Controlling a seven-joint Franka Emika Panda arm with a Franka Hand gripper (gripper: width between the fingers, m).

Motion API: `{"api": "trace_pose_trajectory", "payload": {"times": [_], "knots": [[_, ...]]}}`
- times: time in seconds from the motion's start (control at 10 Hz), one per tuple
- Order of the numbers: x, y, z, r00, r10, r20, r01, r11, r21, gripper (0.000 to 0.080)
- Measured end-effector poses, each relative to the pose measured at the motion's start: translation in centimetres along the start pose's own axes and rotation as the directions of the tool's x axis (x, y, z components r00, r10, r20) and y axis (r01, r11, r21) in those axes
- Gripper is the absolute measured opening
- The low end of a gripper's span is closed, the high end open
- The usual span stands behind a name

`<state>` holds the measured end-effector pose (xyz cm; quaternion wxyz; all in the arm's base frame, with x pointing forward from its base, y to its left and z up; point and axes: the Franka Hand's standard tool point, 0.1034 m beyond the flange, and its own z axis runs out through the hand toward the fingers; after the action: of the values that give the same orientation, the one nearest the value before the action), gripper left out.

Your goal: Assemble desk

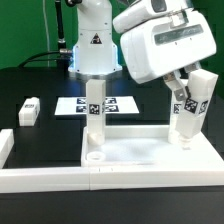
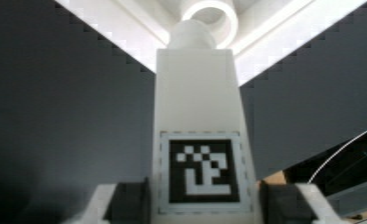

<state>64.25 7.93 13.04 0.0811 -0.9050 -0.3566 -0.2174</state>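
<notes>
Next, my gripper lets go of the tagged leg upright in the white tabletop panel's front corner [image 1: 188, 156] [image 2: 208, 14] below my gripper.
The white rimmed tabletop panel [image 1: 150, 150] lies flat at the front of the table. One white leg [image 1: 95, 108] stands upright at its far corner on the exterior view's left. My gripper [image 1: 182, 95] is shut on a second tagged leg [image 1: 190, 108]. It holds that leg slightly tilted, lower end at the panel's near corner on the exterior view's right. In the wrist view the held leg [image 2: 201, 110] runs away from my gripper [image 2: 203, 208], tag facing the camera, its far end against the white panel [image 2: 283, 32]. A third leg [image 1: 28, 110] lies loose on the exterior view's left.
The marker board [image 1: 75, 104] lies behind the panel, before the robot base [image 1: 92, 45]. A long white L-shaped rail [image 1: 60, 178] runs along the front edge and turns up at the exterior view's left [image 1: 5, 147]. The table is black.
</notes>
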Motion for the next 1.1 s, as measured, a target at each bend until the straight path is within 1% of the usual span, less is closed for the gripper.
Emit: {"api": "trace_pose_trajectory", "payload": {"times": [0.4,0.7,0.9,1.1], "knots": [[-0.4,-0.3,0.4,1.0,0.008,-0.001,-0.008,1.0,-0.002,0.029],[0.1,-1.3,1.1,1.0,0.016,-0.002,-0.016,1.0,0.01,0.029],[0.9,-1.4,1.4,1.0,0.021,-0.01,-0.021,1.0,0.014,0.029],[0.8,-1.7,2.0,1.0,0.026,-0.008,-0.026,0.999,0.024,0.029]]}}
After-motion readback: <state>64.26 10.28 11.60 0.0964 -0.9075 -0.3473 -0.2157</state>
